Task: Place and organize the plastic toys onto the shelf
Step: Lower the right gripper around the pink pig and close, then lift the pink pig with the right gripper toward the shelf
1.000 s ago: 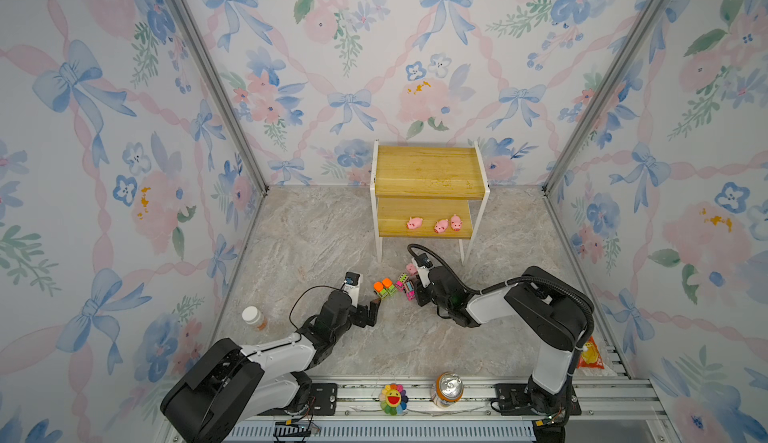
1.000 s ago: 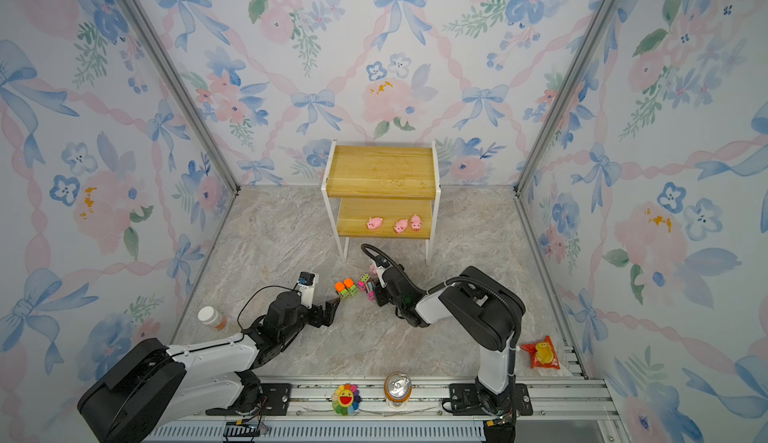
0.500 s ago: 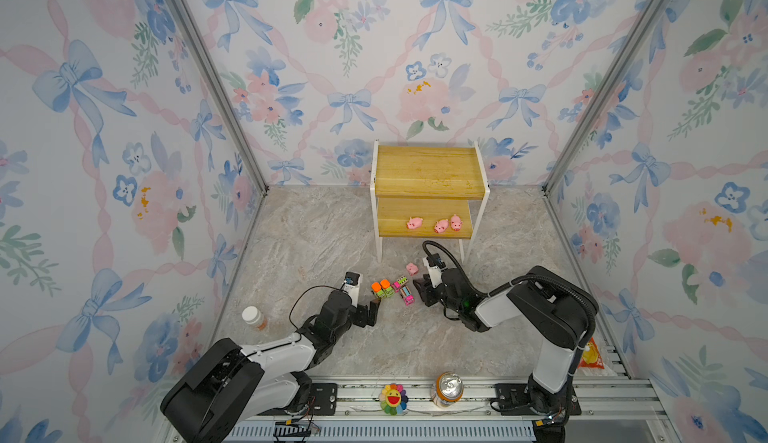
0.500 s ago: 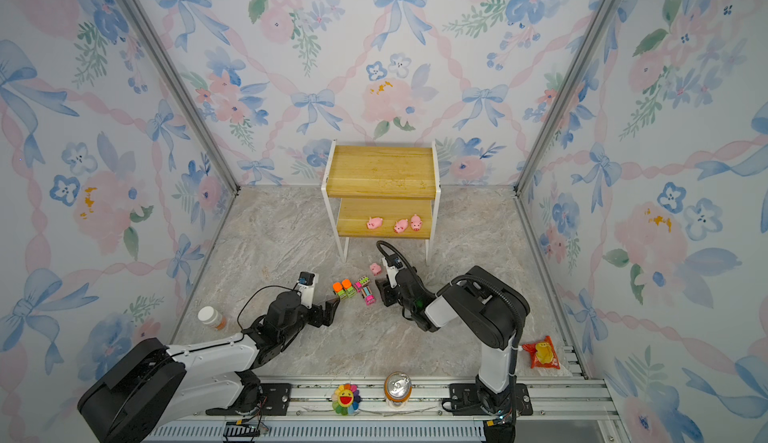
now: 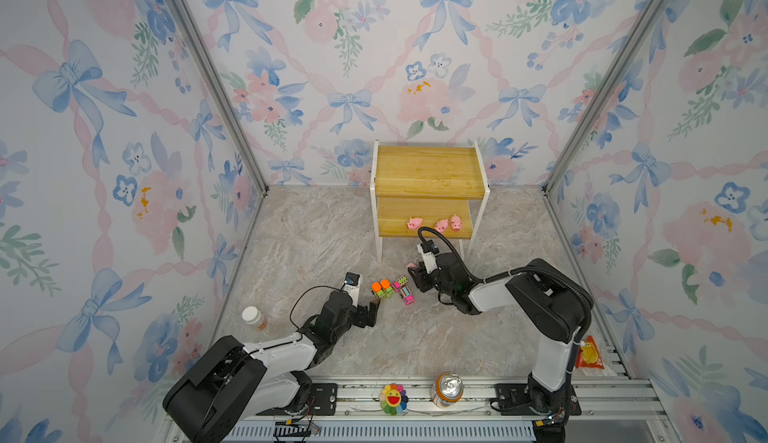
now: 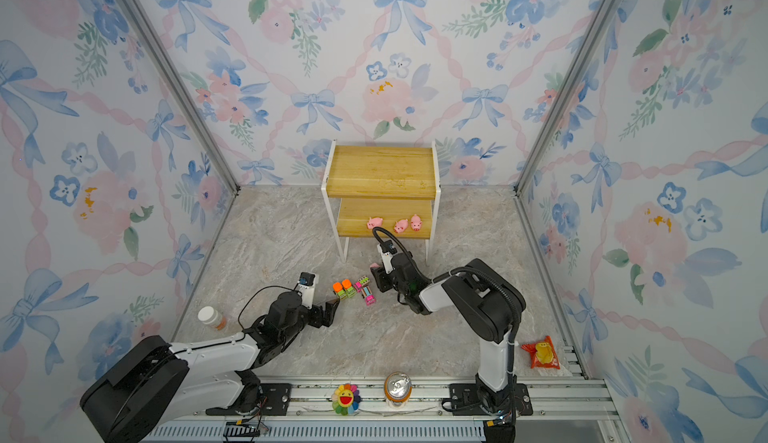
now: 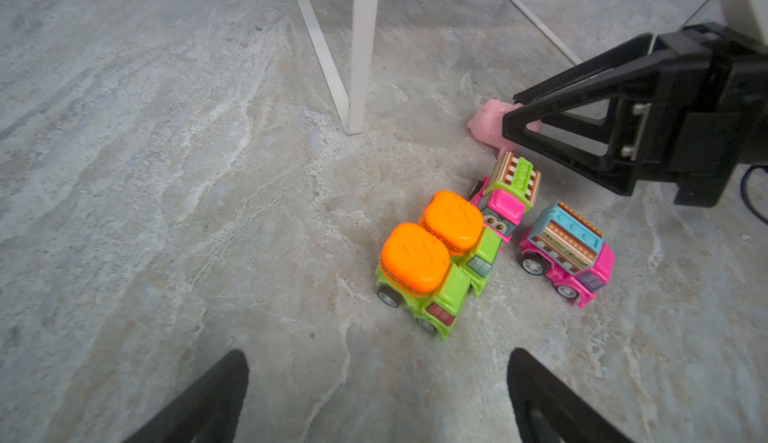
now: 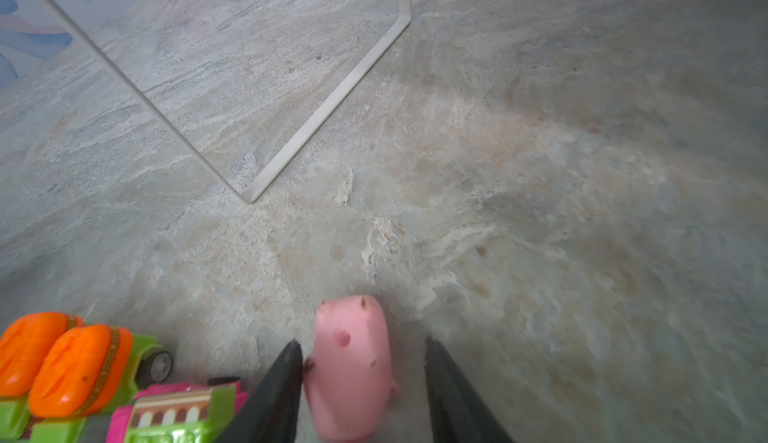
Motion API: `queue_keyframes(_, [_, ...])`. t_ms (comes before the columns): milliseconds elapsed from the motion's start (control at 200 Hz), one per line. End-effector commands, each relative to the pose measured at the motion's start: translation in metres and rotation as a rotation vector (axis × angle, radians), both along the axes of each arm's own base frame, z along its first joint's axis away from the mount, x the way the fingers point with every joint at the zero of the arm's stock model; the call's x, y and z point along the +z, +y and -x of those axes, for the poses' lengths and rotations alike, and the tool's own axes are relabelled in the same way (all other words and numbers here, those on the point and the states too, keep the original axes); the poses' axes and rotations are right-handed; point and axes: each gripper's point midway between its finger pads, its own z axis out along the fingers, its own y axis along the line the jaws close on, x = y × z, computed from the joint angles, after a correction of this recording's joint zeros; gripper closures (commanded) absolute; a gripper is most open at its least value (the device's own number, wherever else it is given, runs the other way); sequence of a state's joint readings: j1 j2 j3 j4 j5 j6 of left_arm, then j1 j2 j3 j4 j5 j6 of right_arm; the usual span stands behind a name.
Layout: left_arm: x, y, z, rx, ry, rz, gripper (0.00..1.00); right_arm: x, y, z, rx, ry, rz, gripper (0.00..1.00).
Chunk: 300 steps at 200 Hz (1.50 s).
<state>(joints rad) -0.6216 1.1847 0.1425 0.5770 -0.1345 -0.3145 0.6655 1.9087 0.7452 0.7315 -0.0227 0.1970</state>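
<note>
Next, I close my right gripper on the pig's body [image 7: 489, 123] to pick up the pink pig that my right gripper reaches around on the gray surface.
The shelf [image 5: 430, 172] stands at the back with three pink pigs [image 5: 441, 225] on its lower board. A fourth pig [image 8: 351, 362] lies on the floor between the fingers of my open right gripper [image 8: 360, 341]. One finger touches it and the other stands clear. Just left of it sit two green trucks with orange tops [image 7: 415, 262] and two pink trucks [image 7: 567, 249], bunched together. My left gripper [image 7: 378, 362] stands open and empty on the near side of the green trucks. In both top views the grippers [image 5: 374, 308] [image 6: 379, 276] flank the truck cluster [image 6: 344, 289].
The shelf's white front leg [image 7: 357, 66] stands close behind the trucks and pig. A pill bottle [image 5: 252, 317] sits by the left wall. A rainbow flower [image 5: 392, 398] and a can [image 5: 448, 387] rest on the front rail. A red snack packet [image 5: 590, 353] lies at the front right.
My right gripper's open jaws have moved over around the floor pig, and its wrist has shifted slightly toward the shelf. The left arm and the trucks have stayed put.
</note>
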Motion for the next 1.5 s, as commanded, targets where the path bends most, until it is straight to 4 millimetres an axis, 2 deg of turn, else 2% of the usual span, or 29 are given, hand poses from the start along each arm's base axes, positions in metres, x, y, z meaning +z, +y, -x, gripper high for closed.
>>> queue_keyframes(0, [0.005, -0.003, -0.006, -0.003, -0.018, -0.011, 0.02, -0.01, -0.002, -0.004, 0.007, 0.028, 0.024, 0.52])
queue_keyframes(220, [0.006, -0.003, -0.006, -0.007, -0.02, -0.012, 0.02, -0.016, 0.0, -0.004, 0.012, 0.041, 0.027, 0.59])
queue_keyframes(395, [0.006, -0.004, -0.007, -0.007, -0.02, -0.014, 0.02, -0.017, -0.001, -0.002, 0.012, 0.046, 0.022, 0.72])
queue_keyframes(655, [0.007, -0.003, -0.006, -0.008, -0.022, -0.011, 0.02, -0.018, -0.003, 0.003, 0.015, 0.061, 0.012, 0.83])
queue_keyframes(820, [0.008, -0.003, -0.006, -0.008, -0.027, -0.008, 0.02, -0.013, -0.006, 0.011, 0.014, 0.065, -0.014, 0.85])
queue_keyframes(970, [0.014, -0.009, -0.002, -0.047, -0.038, 0.017, 0.02, 0.009, -0.01, 0.023, 0.011, 0.046, -0.078, 0.86])
queue_keyframes(1110, [0.029, -0.023, 0.003, -0.125, -0.067, 0.064, 0.02, 0.035, -0.005, 0.048, 0.055, 0.028, -0.099, 0.85])
queue_keyframes(1140, [0.033, -0.025, 0.004, -0.142, -0.074, 0.074, 0.02, 0.035, -0.004, 0.054, 0.068, 0.039, -0.087, 0.85])
queue_keyframes(1160, [0.036, -0.027, 0.004, -0.149, -0.082, 0.082, 0.02, 0.048, -0.001, 0.058, 0.081, 0.021, -0.1, 0.85])
queue_keyframes(1250, [0.051, -0.034, 0.009, -0.195, -0.118, 0.121, 0.02, 0.071, 0.007, 0.077, 0.135, 0.007, -0.084, 0.85])
queue_keyframes(1365, [0.075, -0.045, 0.019, -0.285, -0.181, 0.171, 0.02, 0.112, 0.018, 0.103, 0.224, -0.006, -0.071, 0.84])
queue_keyframes(1495, [0.11, -0.058, 0.034, -0.407, -0.282, 0.252, 0.02, 0.163, 0.017, 0.127, 0.287, -0.036, -0.085, 0.84])
